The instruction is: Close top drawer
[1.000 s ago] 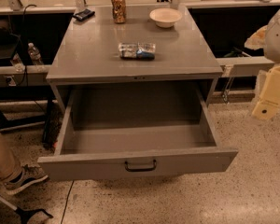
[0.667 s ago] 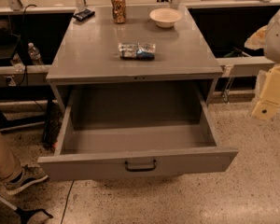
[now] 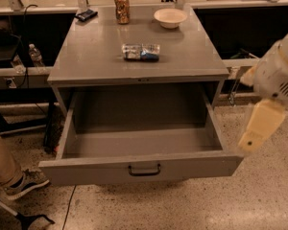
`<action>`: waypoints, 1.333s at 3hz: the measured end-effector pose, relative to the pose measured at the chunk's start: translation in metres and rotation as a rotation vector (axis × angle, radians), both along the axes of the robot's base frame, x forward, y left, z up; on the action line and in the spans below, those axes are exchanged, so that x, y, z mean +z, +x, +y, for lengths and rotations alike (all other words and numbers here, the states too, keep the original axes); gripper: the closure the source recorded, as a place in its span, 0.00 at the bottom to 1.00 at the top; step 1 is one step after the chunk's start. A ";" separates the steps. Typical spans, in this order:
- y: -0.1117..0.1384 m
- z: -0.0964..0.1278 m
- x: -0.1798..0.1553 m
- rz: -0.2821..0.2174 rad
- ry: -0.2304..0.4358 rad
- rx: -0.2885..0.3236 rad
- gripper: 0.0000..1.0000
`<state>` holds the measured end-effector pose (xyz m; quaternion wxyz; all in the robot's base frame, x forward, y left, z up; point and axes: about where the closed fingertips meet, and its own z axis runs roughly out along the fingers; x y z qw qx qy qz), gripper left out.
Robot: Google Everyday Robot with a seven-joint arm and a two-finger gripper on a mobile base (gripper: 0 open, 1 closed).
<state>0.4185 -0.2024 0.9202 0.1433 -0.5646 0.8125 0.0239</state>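
I need to move my gripper next to the top drawer's front panel [image 3: 203, 169], between its handle and the corner nearest my arm, and close it there for pushing.
The top drawer [image 3: 86, 172] of the grey metal cabinet [image 3: 101, 56] stands pulled far out, and its inside is empty. A small dark bail handle [image 3: 144, 169] sits at the centre of its front panel. My gripper [image 3: 253, 139], a cream part on the white arm [image 3: 281, 73], hangs at the right of the view. In the view it is by the drawer's front right corner; I cannot tell whether it touches.
On the cabinet top are a can [image 3: 121, 7], a white bowl [image 3: 170, 17], a snack packet [image 3: 141, 51] and a black device [image 3: 86, 15]. A person's leg and shoe [image 3: 24, 183] are at the lower left. A water bottle [image 3: 36, 56] stands on the left shelf.
My gripper has moved down and left, closer to the drawer's front right corner. The drawer has not moved.
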 end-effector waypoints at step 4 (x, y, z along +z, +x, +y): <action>-0.047 0.036 -0.152 0.273 -0.016 -0.165 0.18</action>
